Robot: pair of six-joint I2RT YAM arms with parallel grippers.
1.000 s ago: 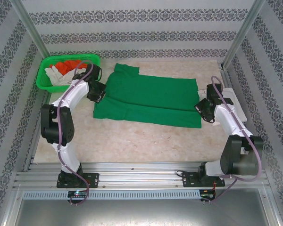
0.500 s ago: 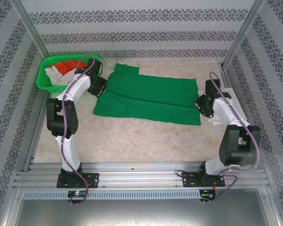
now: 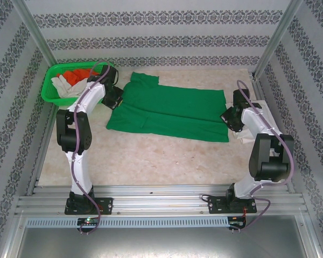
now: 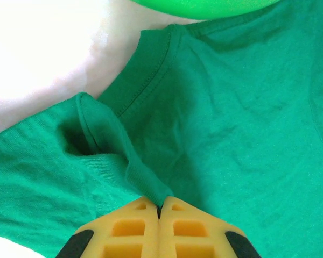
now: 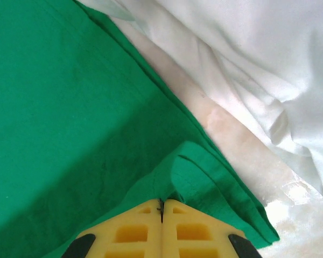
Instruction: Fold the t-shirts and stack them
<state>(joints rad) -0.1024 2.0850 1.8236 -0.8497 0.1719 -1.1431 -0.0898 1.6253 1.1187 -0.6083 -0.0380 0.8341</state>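
The robot's left gripper needs to release the pinched fold on the front part of the green t-shirt's basket-side end (image 3: pixel 117 111).
The dark green t-shirt (image 3: pixel 169 112) lies spread across the back half of the table, partly folded lengthwise. My left gripper (image 3: pixel 115 99) is at its left end near the sleeve, shut on a pinched ridge of green cloth (image 4: pixel 145 180). My right gripper (image 3: pixel 229 119) is at the shirt's right edge, shut on a raised fold of its hem (image 5: pixel 191 172). An off-white shirt (image 5: pixel 247 59) lies just right of the green one, beside the right arm (image 3: pixel 261 107). More off-white cloth (image 3: pixel 64 85) and an orange shirt (image 3: pixel 75 74) sit in the basket.
A bright green mesh basket (image 3: pixel 50 88) stands at the back left corner, close behind my left gripper; its rim (image 4: pixel 204 6) shows in the left wrist view. Patterned walls enclose the table on three sides. Bare marbled tabletop (image 3: pixel 161 161) stretches in front of the shirt.
Both grippers have drawn backward, away from the near edge, pulling the green shirt's ends with them. The shirt's front edge has shifted slightly toward the back.
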